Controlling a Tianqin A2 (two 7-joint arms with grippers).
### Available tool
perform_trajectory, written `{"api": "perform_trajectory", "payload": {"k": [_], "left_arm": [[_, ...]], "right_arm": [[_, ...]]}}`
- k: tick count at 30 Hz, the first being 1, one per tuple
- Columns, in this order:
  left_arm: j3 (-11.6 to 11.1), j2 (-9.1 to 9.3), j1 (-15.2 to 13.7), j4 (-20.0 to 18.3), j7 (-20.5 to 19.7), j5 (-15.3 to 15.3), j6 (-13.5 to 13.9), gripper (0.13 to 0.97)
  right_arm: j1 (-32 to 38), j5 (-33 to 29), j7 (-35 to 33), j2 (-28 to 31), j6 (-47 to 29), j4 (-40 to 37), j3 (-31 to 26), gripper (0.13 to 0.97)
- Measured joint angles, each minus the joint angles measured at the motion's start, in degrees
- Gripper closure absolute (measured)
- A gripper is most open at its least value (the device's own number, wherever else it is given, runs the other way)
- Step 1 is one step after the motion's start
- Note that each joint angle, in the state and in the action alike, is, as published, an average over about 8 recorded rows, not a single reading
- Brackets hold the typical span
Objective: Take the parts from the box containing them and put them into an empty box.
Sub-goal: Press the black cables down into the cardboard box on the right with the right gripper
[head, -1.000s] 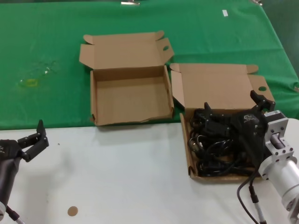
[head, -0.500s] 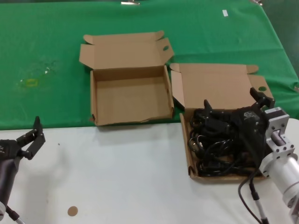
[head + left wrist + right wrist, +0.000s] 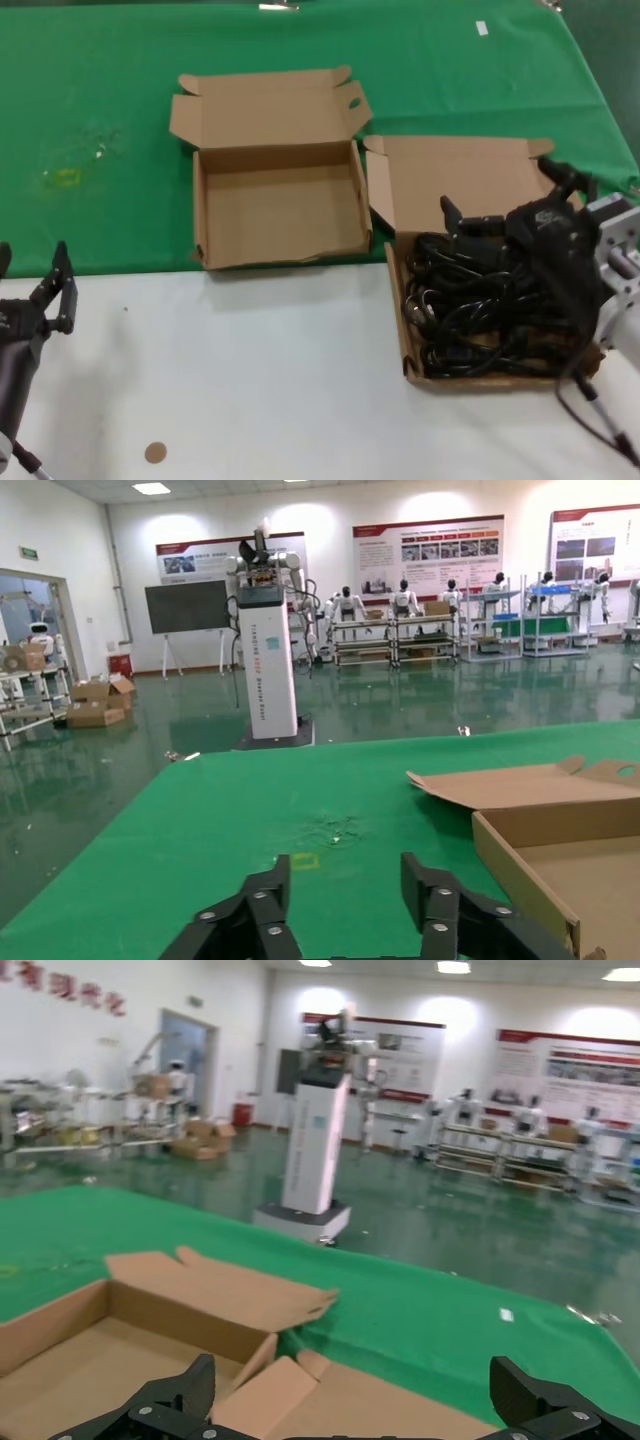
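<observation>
My right gripper will grip the top black cable bundle in the middle of its box at the bundle's end [image 3: 534,292] farthest from the empty box.
The box containing the parts [image 3: 460,185] sits at the right, its tall lid up, with a tangle of black cable parts [image 3: 470,320] inside. My right gripper [image 3: 503,192] hovers over that box's back end, open wide and holding nothing; in the right wrist view my right gripper [image 3: 352,1370] has its fingers spread above the lid panel [image 3: 330,1400]. The empty box [image 3: 200,210] lies to the left on the green cloth; the empty box [image 3: 150,1310] also shows in the right wrist view. My left gripper [image 3: 30,265] is closing at the front left, and my left gripper [image 3: 346,870] faces the green cloth.
A green cloth [image 3: 100,80] covers the far half of the table, and a white surface [image 3: 250,380] the near half. A small brown disc [image 3: 154,452] lies on the white part. The empty box's side wall [image 3: 520,865] stands close to the left gripper.
My right gripper has lifted and drawn back to the right, away from the cable parts, still open. The left gripper has stayed in place and closed partway.
</observation>
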Motion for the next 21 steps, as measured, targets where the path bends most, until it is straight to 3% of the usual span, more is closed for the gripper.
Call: {"api": "perform_trajectory", "payload": {"k": [10,18,21], "left_arm": [[0.0,0.0,0.0,0.0,0.0,0.0,0.0,0.78],[0.0,0.0,0.0,0.0,0.0,0.0,0.0,0.902],[0.0,0.0,0.0,0.0,0.0,0.0,0.0,0.902]], "right_arm": [[7.07,1.27,5.22,14.56,-7.33,1.19,-8.15,0.129],[14.66,-5.97,8.17,21.07,-23.13,-1.04,-11.26,0.129],[17.6,-8.94,7.45,22.05,-30.06,-2.3,-11.61,0.129]]}}
